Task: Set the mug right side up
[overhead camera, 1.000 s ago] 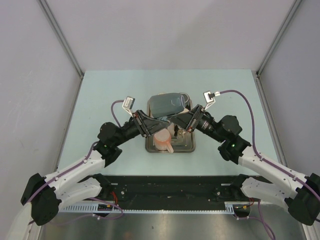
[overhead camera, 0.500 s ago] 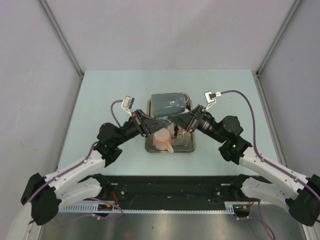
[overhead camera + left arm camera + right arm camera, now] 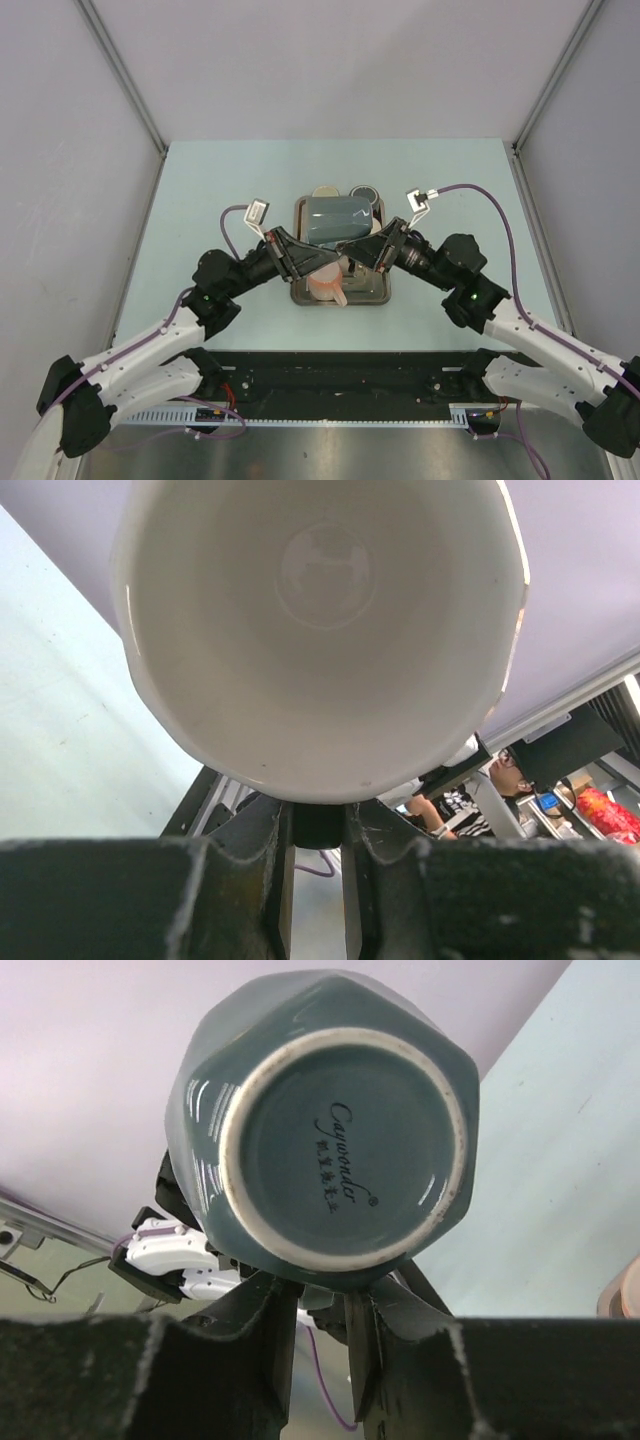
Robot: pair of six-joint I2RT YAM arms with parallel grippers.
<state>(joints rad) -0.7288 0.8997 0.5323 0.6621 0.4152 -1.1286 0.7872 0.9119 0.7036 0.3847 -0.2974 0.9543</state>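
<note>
My left gripper has the teal mug. It will let go of the mug on the light blue table (image 3: 252, 191) next to the far corner of the metal tray.
The teal mug (image 3: 340, 218) is held on its side in the air above the metal tray (image 3: 372, 296), between both arms. In the left wrist view its white inside (image 3: 320, 630) faces the camera. In the right wrist view its teal base (image 3: 340, 1140) with a printed logo faces the camera. My left gripper (image 3: 312, 252) (image 3: 318, 825) is shut under the mug's rim on a dark part, which looks like the handle. My right gripper (image 3: 352, 250) (image 3: 322, 1300) is shut on a teal part under the base.
A pink cup (image 3: 328, 283) stands in the tray below the mug. A beige round thing (image 3: 325, 192) and a dark round thing (image 3: 365, 194) sit at the tray's far edge. Grey walls close in the light blue table (image 3: 200, 200).
The mug has shifted slightly nearer and levelled out, uncovering two round things behind it. Both wrists have shifted with it, still gripping.
</note>
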